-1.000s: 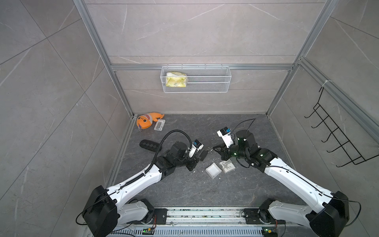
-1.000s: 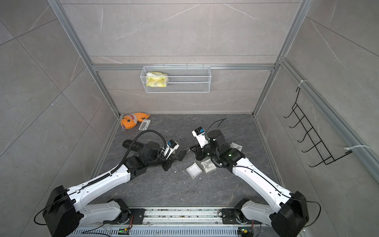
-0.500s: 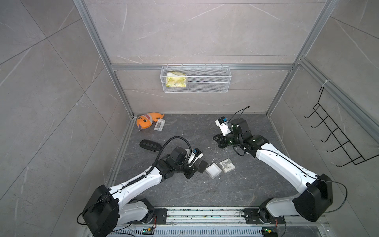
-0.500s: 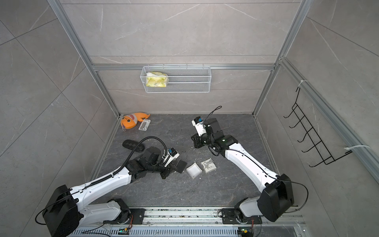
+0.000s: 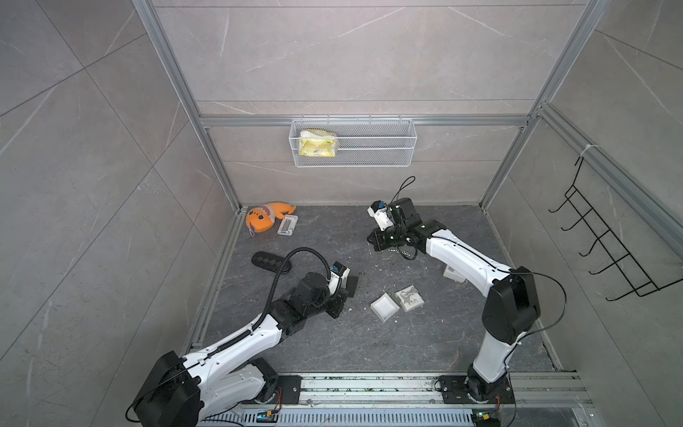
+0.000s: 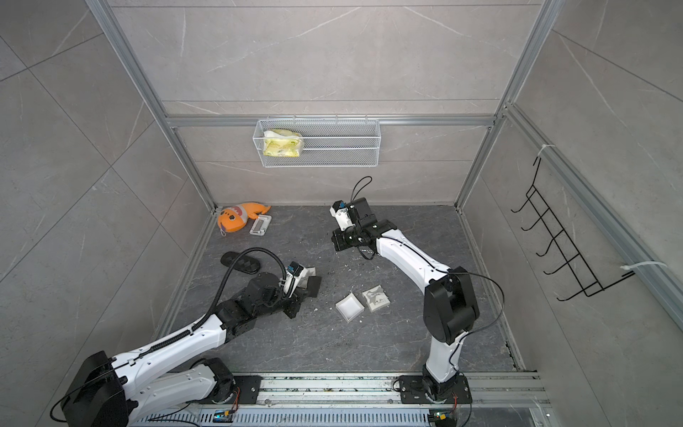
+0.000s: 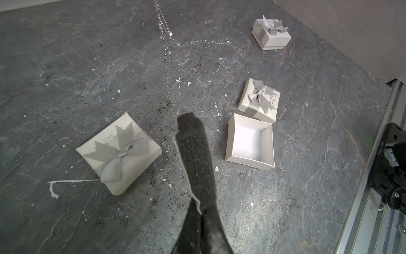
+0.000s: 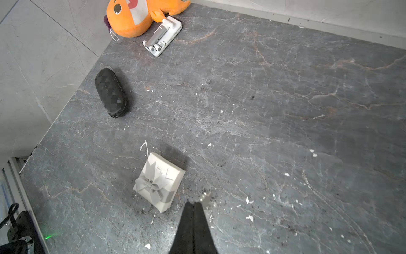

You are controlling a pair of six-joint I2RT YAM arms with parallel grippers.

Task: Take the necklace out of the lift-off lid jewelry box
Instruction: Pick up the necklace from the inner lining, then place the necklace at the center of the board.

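Observation:
Next, my right hand sets the necklace on the dark floor [image 5: 397, 272] just behind the bow-topped lid.
The open white jewelry box [image 5: 384, 307] [image 6: 349, 307] [image 7: 250, 140] sits empty on the dark floor, and its bow-topped lid [image 5: 409, 298] [image 7: 259, 100] lies beside it. My right gripper [image 5: 374, 240] [image 6: 337, 242] [image 8: 194, 203] hovers toward the back, shut on the necklace [image 8: 206, 196], whose blurred pendant shows at its tips. In the left wrist view the necklace chain [image 7: 167, 66] stretches down to the floor. Nearer the front, my left gripper [image 5: 343, 294] [image 7: 203, 210] is shut on a black foam insert [image 5: 353, 285] [image 7: 194, 149].
A closed bow box [image 7: 118, 151] [image 8: 159, 182] sits by my left gripper. Another [image 5: 452, 274] [image 7: 271, 34] lies under my right arm. At the back left are an orange plush [image 5: 264, 220], a white holder [image 5: 287, 225] and a black case [image 5: 271, 261]. A wire basket [image 5: 353, 142] hangs on the wall.
My right arm came lower and swung toward the back, shut on the necklace. My left arm drew back toward the front left with the foam insert.

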